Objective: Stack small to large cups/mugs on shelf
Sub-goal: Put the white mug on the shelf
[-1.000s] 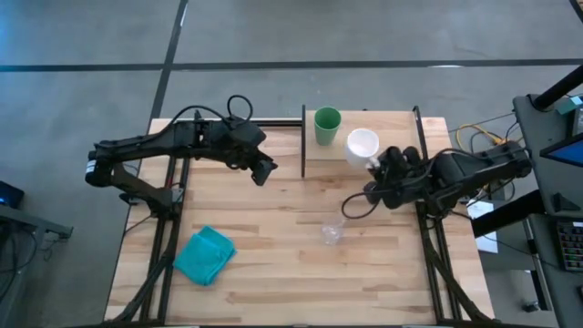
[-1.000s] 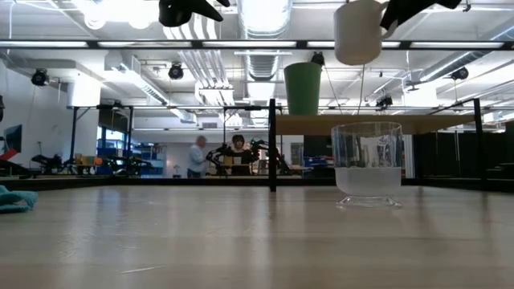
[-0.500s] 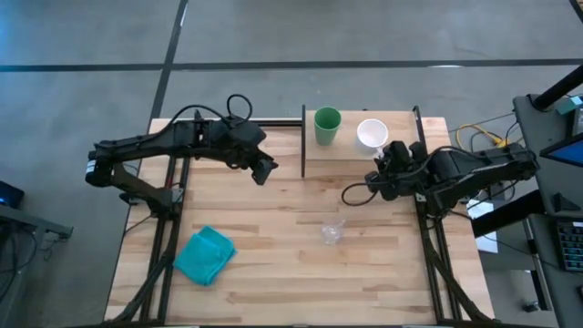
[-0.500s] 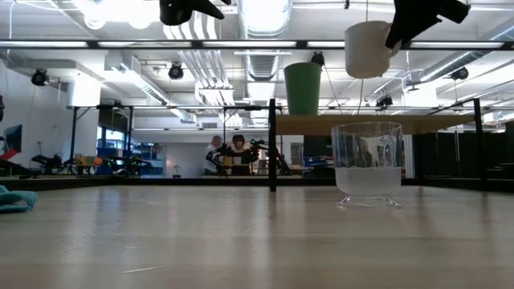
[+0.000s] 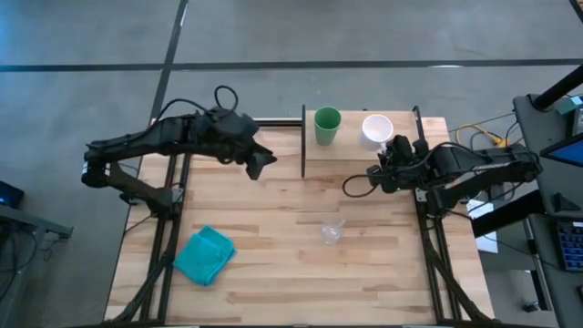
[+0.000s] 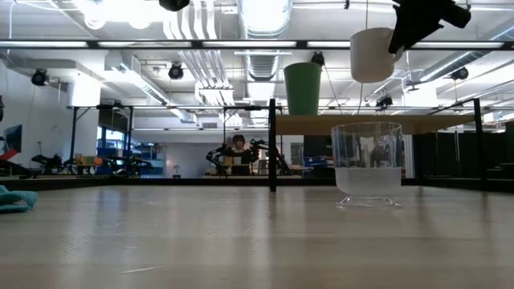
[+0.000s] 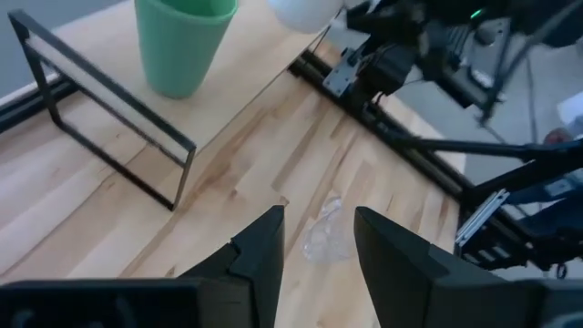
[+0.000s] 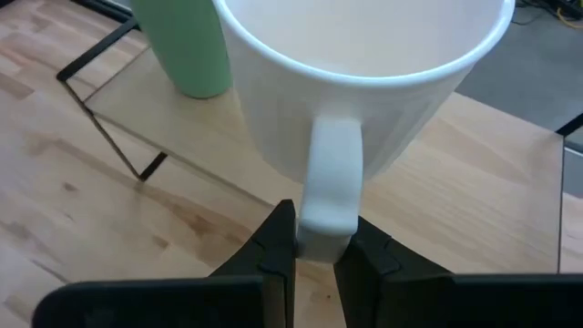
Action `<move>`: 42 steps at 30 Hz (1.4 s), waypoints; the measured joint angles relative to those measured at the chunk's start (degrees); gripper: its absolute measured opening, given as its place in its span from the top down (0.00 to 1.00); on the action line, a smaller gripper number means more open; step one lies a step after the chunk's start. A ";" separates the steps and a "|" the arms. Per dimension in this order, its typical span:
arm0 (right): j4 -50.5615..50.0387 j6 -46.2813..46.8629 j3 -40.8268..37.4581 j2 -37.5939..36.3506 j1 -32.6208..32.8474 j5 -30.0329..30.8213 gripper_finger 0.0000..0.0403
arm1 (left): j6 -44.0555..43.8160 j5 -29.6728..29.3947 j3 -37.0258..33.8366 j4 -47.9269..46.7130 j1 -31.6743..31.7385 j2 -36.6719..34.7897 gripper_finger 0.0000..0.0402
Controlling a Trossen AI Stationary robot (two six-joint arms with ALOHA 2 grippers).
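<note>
My right gripper needs to let go of the white mug on the shelf board (image 5: 363,132) (image 8: 323,141), next to the green tumbler.
The white mug (image 5: 376,128) hangs in the air over the shelf (image 5: 351,153), held by my right gripper (image 8: 315,239), which is shut on its handle. In the low view the mug (image 6: 372,54) floats above the shelf board (image 6: 353,123). The green tumbler (image 5: 326,125) stands upright on the shelf's far left part. The clear cup (image 5: 332,231) stands on the table, nearer than the shelf. My left gripper (image 7: 317,232) is open and hovers high over the table left of the shelf, touching nothing. My right gripper pinches the mug's handle (image 8: 326,196) between its two fingers, at the handle's lower part. The fingers slant down from the table's right side. The mug is lifted clear above the shelf, upright with its mouth up.
A teal folded cloth (image 5: 205,254) lies on the table's near left part. Black frame posts (image 5: 302,141) stand at the shelf's ends. People show in the room far behind the table (image 6: 238,152).
My right gripper has carried the mug toward the far edge and slightly right, from the shelf's near edge to above the shelf's right part, and lowered it somewhat. My left arm has drawn back a little toward the far left edge and risen.
</note>
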 joint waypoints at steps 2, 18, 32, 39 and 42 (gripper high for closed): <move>0.32 0.60 -1.24 -0.80 -0.20 0.00 0.90 | -0.02 0.02 0.11 0.61 0.00 -0.90 0.70; 18.93 -5.60 -13.74 -5.41 -4.32 -1.97 0.90 | 0.07 0.24 0.11 0.50 0.00 -2.25 0.70; 23.07 -14.71 -13.28 -4.37 -13.24 -3.56 0.90 | 0.07 0.24 0.08 0.48 0.00 -2.25 0.70; 23.62 -16.13 -13.66 -2.44 -16.24 -7.16 0.90 | 0.12 0.22 0.08 0.48 0.00 -2.25 0.70; 24.24 -16.27 -13.80 -1.10 -16.47 -7.82 0.90 | 0.15 0.22 0.08 0.48 0.00 -2.25 0.70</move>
